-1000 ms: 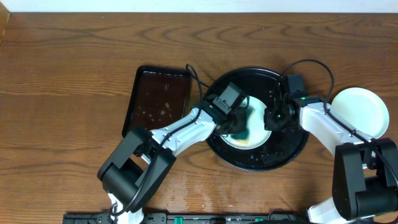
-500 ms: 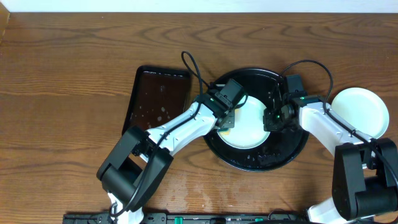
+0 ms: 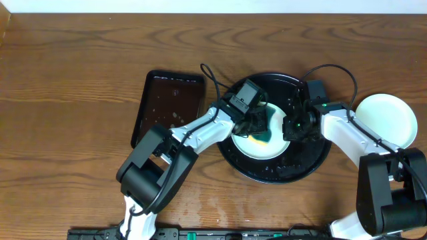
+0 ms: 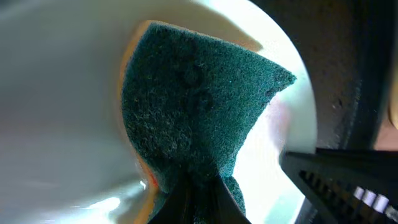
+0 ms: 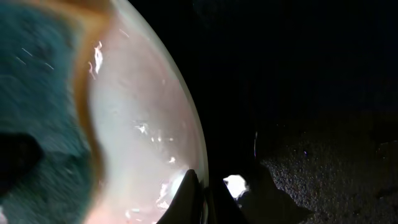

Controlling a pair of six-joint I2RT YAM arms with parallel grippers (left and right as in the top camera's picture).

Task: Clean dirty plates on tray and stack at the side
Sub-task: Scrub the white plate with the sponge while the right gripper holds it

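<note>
My left gripper will let go of the green sponge inside the dark brown tray, a bit nearer its front edge [image 3: 169, 128].
A pale plate [image 3: 267, 150] lies in the glossy black tray [image 3: 300, 163]. My left gripper [image 3: 257, 130] is shut on a green sponge [image 4: 199, 112] with a yellow backing, pressing it flat on the plate's [image 4: 56, 93] inner face. My right gripper [image 3: 291, 127] is shut on the plate's right rim; in the right wrist view its fingers [image 5: 199, 193] pinch the edge of the plate [image 5: 143, 124] over the tray [image 5: 311, 93]. The sponge [image 5: 37, 93] shows at the left of that view. Another pale plate [image 3: 387, 120] sits on the table right of the tray.
A dark brown rectangular tray [image 3: 170, 107] with wet specks lies left of the black tray. Both arms' cables arch over the tray's far rim. Wood table [image 3: 80, 67] spreads on all sides, with damp marks near the front.
The left gripper swept the sponge off toward the plate's upper left, then back across to the plate's middle. The right gripper kept its hold on the rim.
</note>
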